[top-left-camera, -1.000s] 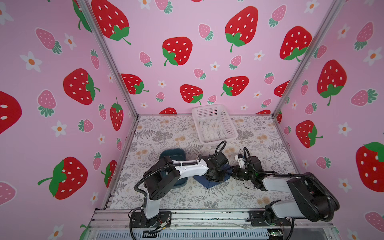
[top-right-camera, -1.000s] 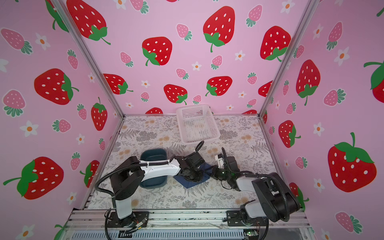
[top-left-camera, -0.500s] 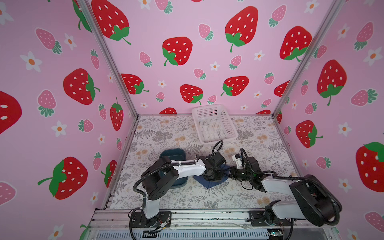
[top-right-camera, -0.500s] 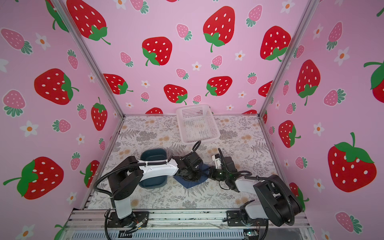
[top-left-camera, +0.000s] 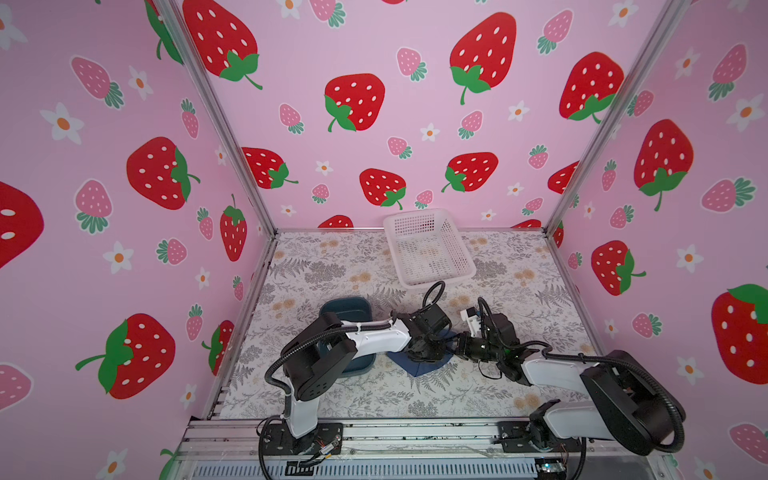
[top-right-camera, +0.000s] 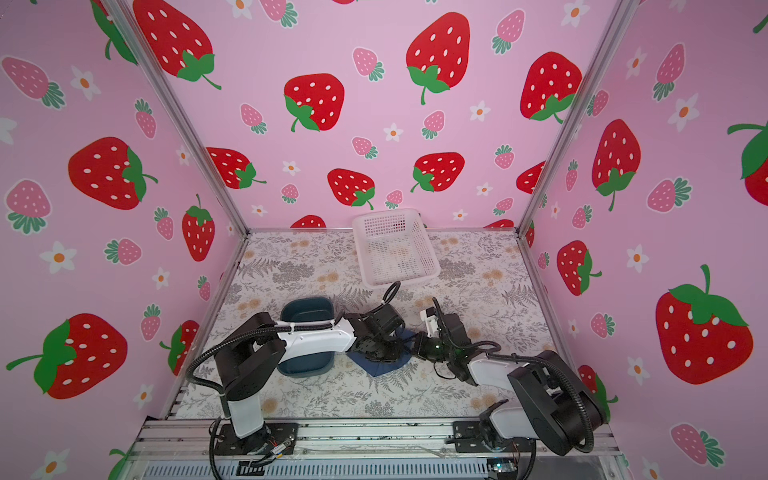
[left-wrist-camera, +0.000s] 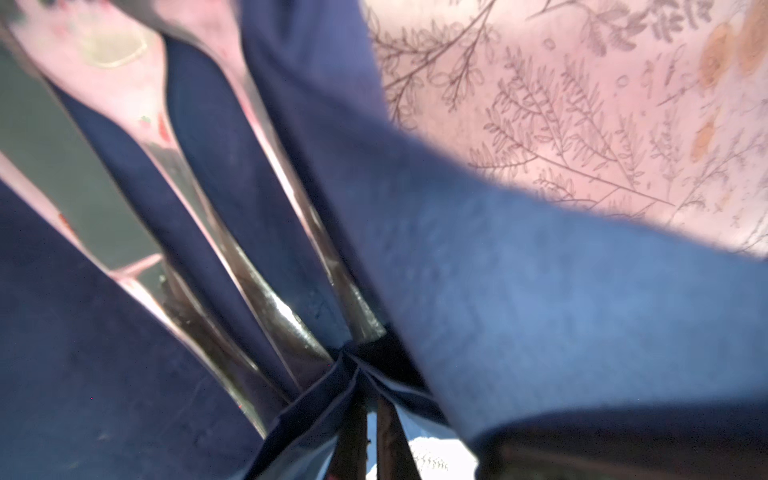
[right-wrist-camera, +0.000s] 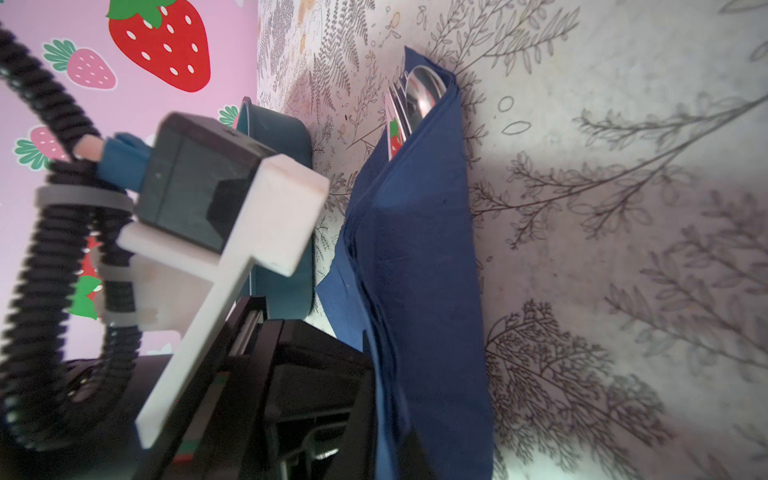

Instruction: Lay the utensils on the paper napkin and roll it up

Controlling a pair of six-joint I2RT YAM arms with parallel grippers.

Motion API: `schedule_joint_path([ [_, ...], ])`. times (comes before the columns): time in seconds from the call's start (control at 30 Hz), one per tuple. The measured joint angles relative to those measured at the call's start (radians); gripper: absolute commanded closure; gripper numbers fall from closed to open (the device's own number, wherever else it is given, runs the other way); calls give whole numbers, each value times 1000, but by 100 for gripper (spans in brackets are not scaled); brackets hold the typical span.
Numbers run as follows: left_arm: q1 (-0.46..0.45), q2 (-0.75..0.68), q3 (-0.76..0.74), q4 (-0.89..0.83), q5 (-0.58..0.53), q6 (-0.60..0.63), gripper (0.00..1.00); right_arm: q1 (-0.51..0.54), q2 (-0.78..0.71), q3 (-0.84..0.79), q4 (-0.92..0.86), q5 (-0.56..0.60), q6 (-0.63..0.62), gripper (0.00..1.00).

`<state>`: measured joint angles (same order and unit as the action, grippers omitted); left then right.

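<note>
I need to open my left gripper and back it away from the napkin, because my right gripper holds the napkin's side flap (right-wrist-camera: 360, 272) up beside the utensils while my left gripper still pinches the napkin's bunched corner.
The navy paper napkin (top-left-camera: 419, 366) (top-right-camera: 380, 368) lies mid-table, folded over the utensils. In the left wrist view three silver handles (left-wrist-camera: 266, 299) rest on the napkin (left-wrist-camera: 540, 311), with one flap laid across them. In the right wrist view a spoon bowl and fork tines (right-wrist-camera: 422, 93) stick out of the napkin's (right-wrist-camera: 419, 270) far end. My left gripper (top-left-camera: 428, 352) (top-right-camera: 384, 352) (left-wrist-camera: 369, 407) is shut on a bunched napkin corner. From the right, my right gripper (top-left-camera: 455, 350) (top-right-camera: 411, 347) (right-wrist-camera: 395, 453) is shut on the napkin's near edge, close to the left gripper.
A teal tray (top-left-camera: 349, 307) (right-wrist-camera: 286, 137) sits just left of the napkin, partly under the left arm. A white perforated basket (top-left-camera: 428, 249) stands at the back centre. The two wrists nearly touch over the napkin.
My right gripper has carried the napkin's edge a little left. The left gripper has kept its hold and shifted slightly.
</note>
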<state>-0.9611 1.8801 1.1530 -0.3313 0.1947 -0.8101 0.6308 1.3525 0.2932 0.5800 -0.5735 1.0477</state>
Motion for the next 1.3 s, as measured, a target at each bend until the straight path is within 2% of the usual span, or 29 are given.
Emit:
schedule_joint_path([
  [0.17, 1, -11, -13, 8, -2, -1, 89, 11, 0, 9, 2, 21, 23, 91],
  [0.5, -2, -134, -95, 95, 35, -6, 90, -2, -2, 10, -14, 98, 58, 91],
  [0.83, -19, -77, -90, 135, 87, -5, 90, -10, -2, 10, -14, 110, 66, 91],
  [1.3, -5, -36, -48, 112, 68, 2, 89, -14, -2, 9, -20, 109, 74, 89],
])
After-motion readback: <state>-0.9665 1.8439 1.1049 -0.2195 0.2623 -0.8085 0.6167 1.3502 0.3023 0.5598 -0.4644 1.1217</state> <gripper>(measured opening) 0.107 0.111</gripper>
